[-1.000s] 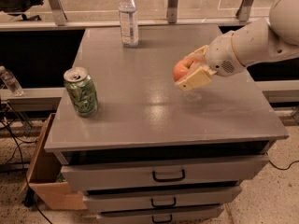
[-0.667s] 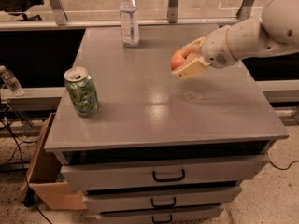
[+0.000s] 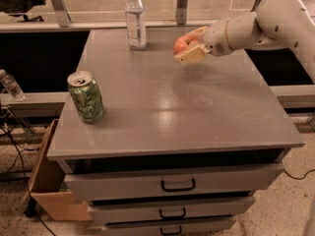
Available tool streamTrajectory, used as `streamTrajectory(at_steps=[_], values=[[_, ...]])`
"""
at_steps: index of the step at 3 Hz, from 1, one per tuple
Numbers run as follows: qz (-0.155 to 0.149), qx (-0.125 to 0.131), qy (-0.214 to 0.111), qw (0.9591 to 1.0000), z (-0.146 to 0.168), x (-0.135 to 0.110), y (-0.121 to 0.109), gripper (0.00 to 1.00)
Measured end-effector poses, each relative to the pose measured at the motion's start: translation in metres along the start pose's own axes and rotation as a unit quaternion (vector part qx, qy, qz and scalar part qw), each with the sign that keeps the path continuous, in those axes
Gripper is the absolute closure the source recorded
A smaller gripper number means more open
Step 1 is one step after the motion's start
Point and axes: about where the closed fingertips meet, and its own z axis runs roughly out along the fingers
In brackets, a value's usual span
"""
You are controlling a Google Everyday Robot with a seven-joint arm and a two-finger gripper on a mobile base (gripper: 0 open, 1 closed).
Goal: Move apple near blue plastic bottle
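Next, I let go of the apple with my gripper on the grey cabinet top (image 3: pixel 154 45), beside the foot of the plastic bottle.
The red-orange apple (image 3: pixel 180 44) is held between the tan fingers of my gripper (image 3: pixel 189 46), above the far middle of the grey cabinet top (image 3: pixel 162 102). The gripper is shut on it and comes in from the right on a white arm. The plastic bottle (image 3: pixel 135 18), clear with a white cap and a pale label, stands upright at the far edge, to the left of the apple and a short gap away.
A green patterned soda can (image 3: pixel 86 96) stands upright near the left front of the top. Drawers with dark handles (image 3: pixel 177 185) are below. A cardboard box (image 3: pixel 47 181) sits on the floor at the left. Metal posts and a rail run behind the cabinet.
My gripper has carried the apple away, toward the far edge and left, closer to the bottle. The can and the bottle have not moved.
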Motion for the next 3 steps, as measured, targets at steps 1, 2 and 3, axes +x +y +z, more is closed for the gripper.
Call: streamTrajectory(at_steps=[1, 2, 3], values=[[0.012, 0.006, -0.019, 0.9997, 0.039, 0.002, -0.033, 1.00], [0.021, -0.002, -0.033, 0.9993, 0.079, -0.001, -0.047, 1.00], [0.032, -0.011, -0.025, 0.9991, 0.107, -0.006, -0.050, 1.00]])
